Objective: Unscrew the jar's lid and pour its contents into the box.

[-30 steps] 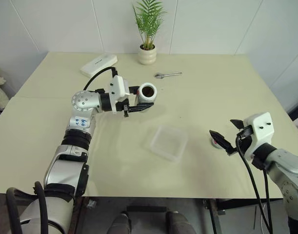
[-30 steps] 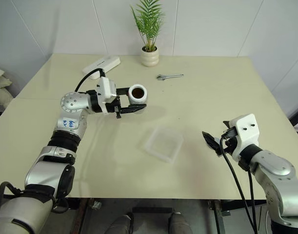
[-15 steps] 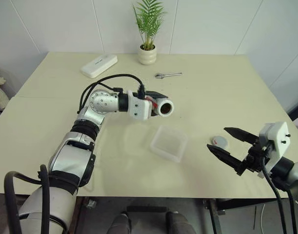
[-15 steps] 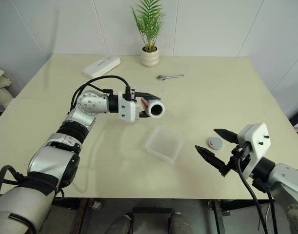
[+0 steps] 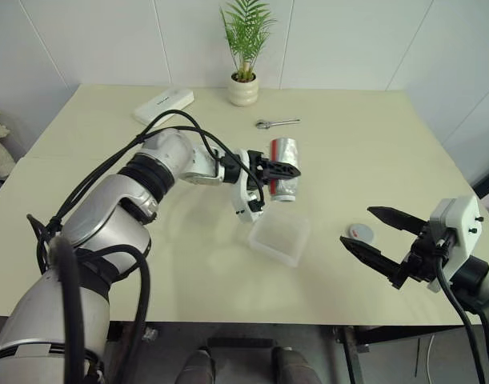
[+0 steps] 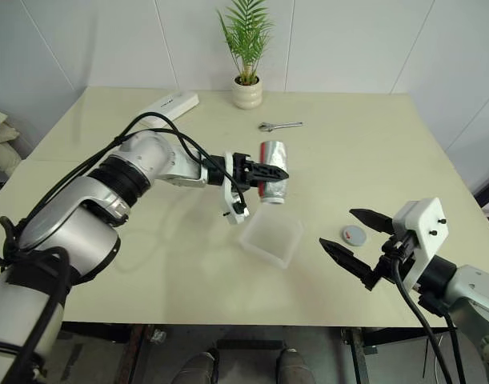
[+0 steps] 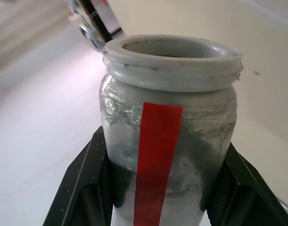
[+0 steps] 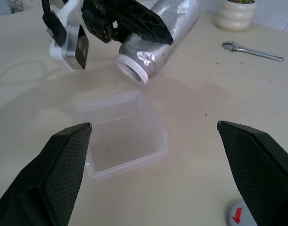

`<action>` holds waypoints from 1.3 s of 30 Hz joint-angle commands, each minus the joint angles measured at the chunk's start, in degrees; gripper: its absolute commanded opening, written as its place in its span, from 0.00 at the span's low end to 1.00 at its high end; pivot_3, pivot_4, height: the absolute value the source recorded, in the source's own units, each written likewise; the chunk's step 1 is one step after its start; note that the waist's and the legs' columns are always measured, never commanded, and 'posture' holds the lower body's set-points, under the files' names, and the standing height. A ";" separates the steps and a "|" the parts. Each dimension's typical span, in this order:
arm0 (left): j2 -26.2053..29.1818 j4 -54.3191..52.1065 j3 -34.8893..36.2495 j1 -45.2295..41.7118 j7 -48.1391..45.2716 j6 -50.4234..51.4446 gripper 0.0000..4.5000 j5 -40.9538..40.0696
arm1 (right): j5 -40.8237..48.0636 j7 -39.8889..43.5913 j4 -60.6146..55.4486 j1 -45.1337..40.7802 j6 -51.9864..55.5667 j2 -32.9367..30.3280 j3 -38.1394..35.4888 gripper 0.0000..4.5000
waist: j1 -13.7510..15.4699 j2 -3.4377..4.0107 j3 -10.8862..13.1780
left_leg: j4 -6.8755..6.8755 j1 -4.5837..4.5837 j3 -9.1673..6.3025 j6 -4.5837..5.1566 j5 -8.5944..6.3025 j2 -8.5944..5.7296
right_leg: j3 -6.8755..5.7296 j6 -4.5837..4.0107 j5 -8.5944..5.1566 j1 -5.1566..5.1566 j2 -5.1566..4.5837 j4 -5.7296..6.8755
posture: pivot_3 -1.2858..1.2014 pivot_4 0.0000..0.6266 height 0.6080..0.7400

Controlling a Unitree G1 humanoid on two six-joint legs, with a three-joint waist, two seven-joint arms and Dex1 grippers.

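Observation:
My left gripper has the jar, which hangs tipped above the box's far edge. It will set the jar down on the table (image 5: 226, 198) near the box, toward the white oblong device.
My left gripper (image 5: 276, 170) is shut on the jar (image 5: 283, 166), a silver jar with a red stripe. The jar hangs tipped with its open mouth (image 8: 132, 70) pointing down, just above the far edge of the box (image 5: 280, 237). The left wrist view has the jar (image 7: 167, 141) clamped between both black fingers (image 7: 82, 188). The grey lid (image 5: 359, 233) with its red mark lies flat on the table, right of the box. My right gripper (image 6: 338, 227) hovers open beside the lid, holding nothing. I cannot make out the contents.
A white plant pot (image 5: 243, 90) stands at the table's far edge, with a wrench (image 5: 276, 123) in front of it. A white oblong device (image 5: 162, 106) lies at the far left. The table's front edge runs close below the box.
The left arm swung right and its wrist rolled, turning the jar from mouth-up to mouth-down by the box. The right gripper drew back from the lid, which lies uncovered.

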 commanded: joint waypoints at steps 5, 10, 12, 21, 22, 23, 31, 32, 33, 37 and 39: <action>-0.16 -5.43 -9.38 -1.74 13.87 15.46 0.44 11.06 | 0.35 -1.84 0.53 -3.59 -0.51 -0.76 2.12 1.00 | -0.02 -0.01 0.01 | -0.03 0.02 0.01 0.06 -0.08 0.00 | 0.00 0.01 -0.01 0.00 0.00 0.04 | 0.52 0.24 1.00; 1.39 -6.43 -11.05 -0.15 15.73 20.97 0.44 12.42 | 0.32 -2.41 0.35 -3.44 -0.94 -0.54 3.02 1.00 | -0.01 -0.01 0.00 | -0.03 0.01 0.01 0.09 -0.11 0.00 | 0.00 0.04 -0.03 -0.01 0.00 0.07 | 0.52 0.24 1.00; 1.39 -6.45 -10.84 -0.04 15.47 22.50 0.44 11.95 | 0.40 -2.61 0.38 -3.70 -1.00 -0.46 3.25 1.00 | 0.11 -0.01 0.00 | -0.03 0.02 0.01 0.09 -0.11 0.00 | 0.00 0.04 -0.03 -0.01 0.00 0.10 | 0.52 0.24 1.00; 0.42 2.04 -1.85 0.23 6.19 5.49 0.44 -8.16 | 0.38 -2.45 0.95 -4.84 -1.64 -0.58 4.25 1.00 | 0.31 0.00 0.00 | 0.00 0.02 0.01 0.09 -0.11 -0.01 | 0.00 0.04 -0.03 -0.01 -0.01 0.15 | 0.52 0.24 1.00; 0.09 4.21 1.30 0.92 1.80 3.16 0.44 -13.49 | 0.39 -2.35 1.03 -4.97 -1.73 -0.61 4.32 1.00 | 0.29 0.00 0.00 | 0.00 0.03 0.01 0.09 -0.11 -0.01 | 0.00 0.04 -0.03 -0.01 -0.01 0.15 | 0.52 0.24 1.00; 0.13 5.17 3.47 1.48 -0.89 0.95 0.44 -17.22 | 0.39 -2.20 1.18 -5.08 -1.74 -0.70 4.37 1.00 | 0.21 0.02 -0.01 | 0.00 0.05 0.01 0.09 -0.11 -0.01 | 0.00 0.03 -0.02 -0.01 -0.01 0.16 | 0.52 0.24 1.00; -5.45 14.95 29.76 11.70 -43.55 -0.78 0.44 -59.07 | 0.30 0.22 3.92 -7.81 -1.49 -2.75 4.84 1.00 | 0.32 0.09 -0.05 | 0.10 0.05 0.03 0.11 -0.08 -0.02 | 0.01 -0.01 -0.01 0.00 -0.02 0.28 | 0.52 0.24 1.00; -6.49 15.55 33.80 13.40 -49.74 2.16 0.44 -64.72 | 0.21 0.78 4.48 -8.32 -1.45 -3.16 5.02 1.00 | 0.32 0.14 -0.08 | 0.11 0.06 0.04 0.12 -0.07 -0.02 | 0.01 -0.02 0.00 0.01 -0.02 0.29 | 0.52 0.24 1.00; -7.59 14.99 37.83 14.84 -54.79 4.82 0.44 -70.16 | 0.09 1.30 4.95 -8.65 -1.42 -3.54 5.24 1.00 | 0.26 0.15 -0.08 | 0.11 0.08 0.04 0.13 -0.07 -0.02 | 0.01 -0.02 0.00 0.04 -0.02 0.31 | 0.52 0.24 1.00; -10.18 11.05 49.24 18.50 -69.46 16.22 0.44 -85.13 | -0.07 3.07 6.31 -9.59 -1.44 -4.44 5.77 1.00 | -0.15 0.14 -0.08 | 0.11 0.14 -0.01 0.20 0.00 -0.01 | 0.00 -0.05 0.00 0.02 -0.01 0.50 | 0.52 0.24 1.00; -10.70 8.93 53.45 20.63 -75.90 22.70 0.44 -91.16 | -0.08 4.21 7.33 -10.16 -1.42 -4.85 5.91 1.00 | -0.18 0.15 -0.09 | 0.16 0.15 -0.01 0.20 0.02 -0.02 | 0.00 -0.04 0.00 0.02 -0.01 0.57 | 0.52 0.24 1.00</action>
